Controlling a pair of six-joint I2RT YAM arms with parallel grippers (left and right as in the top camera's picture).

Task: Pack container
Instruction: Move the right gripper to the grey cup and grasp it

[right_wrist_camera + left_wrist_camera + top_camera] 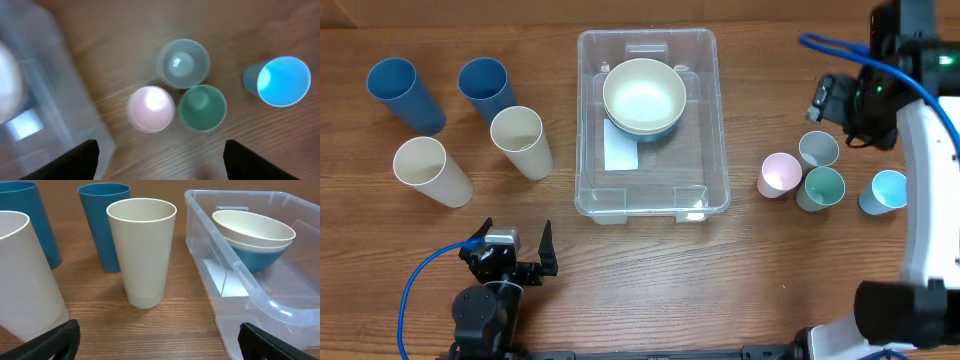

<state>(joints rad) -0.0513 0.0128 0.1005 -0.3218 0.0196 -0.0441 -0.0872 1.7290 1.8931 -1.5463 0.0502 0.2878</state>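
The robot's right gripper will next move to the grey cup's rim (836, 153) (208, 69), on the side toward the light blue cup, and close there.
The clear container (695, 160) stands at the table's middle, with a white label (620, 152) on its bottom. Inside it at the far end, a white bowl (644, 92) is nested in a blue bowl (665, 128). The container (260, 300) and the bowls (252, 227) also show in the left wrist view. My left gripper (517, 262) is open and empty near the front edge, left of the container (160, 342). My right gripper (827, 99) is open and empty (160, 160), raised above the small cups to the right of the container (45, 100).
Two tall blue cups (404, 92) (486, 88) and two tall cream cups (430, 170) (520, 140) stand left of the container. Small pink (779, 174), grey (818, 150), green (821, 188) and light blue (886, 192) cups stand to its right.
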